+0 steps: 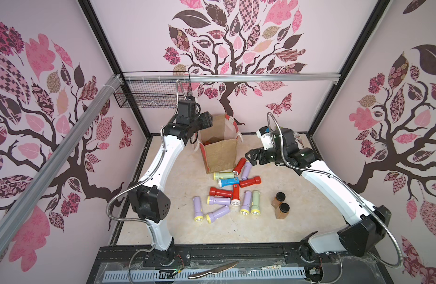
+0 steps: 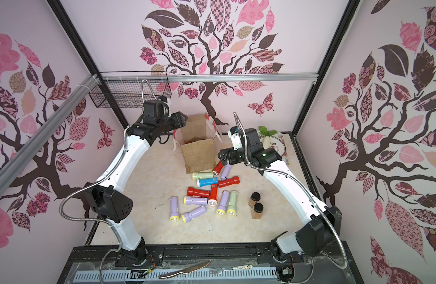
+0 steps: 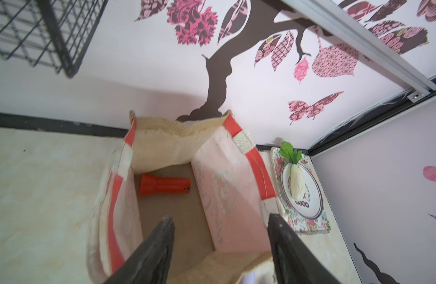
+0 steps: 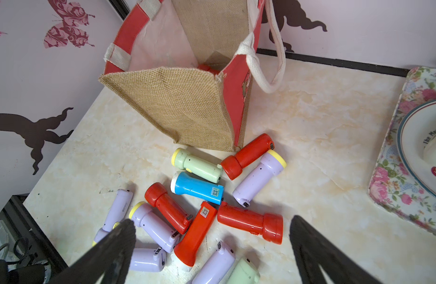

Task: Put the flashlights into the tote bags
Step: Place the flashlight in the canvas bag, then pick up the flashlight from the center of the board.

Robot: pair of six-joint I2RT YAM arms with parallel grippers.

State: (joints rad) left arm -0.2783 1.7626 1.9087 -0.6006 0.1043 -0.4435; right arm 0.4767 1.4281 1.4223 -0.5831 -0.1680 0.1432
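Note:
The lilac flashlight nearest the tote bag is my right gripper's next target. It should go there and close on its body (image 1: 247,168) (image 4: 263,172), just behind its yellow-rimmed head.
The tan burlap tote bag (image 1: 220,155) (image 2: 198,155) stands open at the back of the table, with red-and-white edging and white handles. One red flashlight (image 3: 164,185) lies on its floor. My left gripper (image 3: 220,218) (image 1: 209,121) hovers over the bag's mouth, open, with nothing between its fingers. Several flashlights, red, lilac, pale green and one blue (image 1: 228,182) (image 4: 197,188), lie in a loose pile in front of the bag (image 4: 187,110). My right gripper (image 4: 212,221) (image 1: 249,157) hangs open above that pile, holding nothing.
Two amber jars with black lids (image 1: 281,204) stand right of the pile. A plate with a white radish (image 3: 301,191) sits on a floral tray in the back right corner. A wire basket (image 1: 150,93) hangs on the back left wall.

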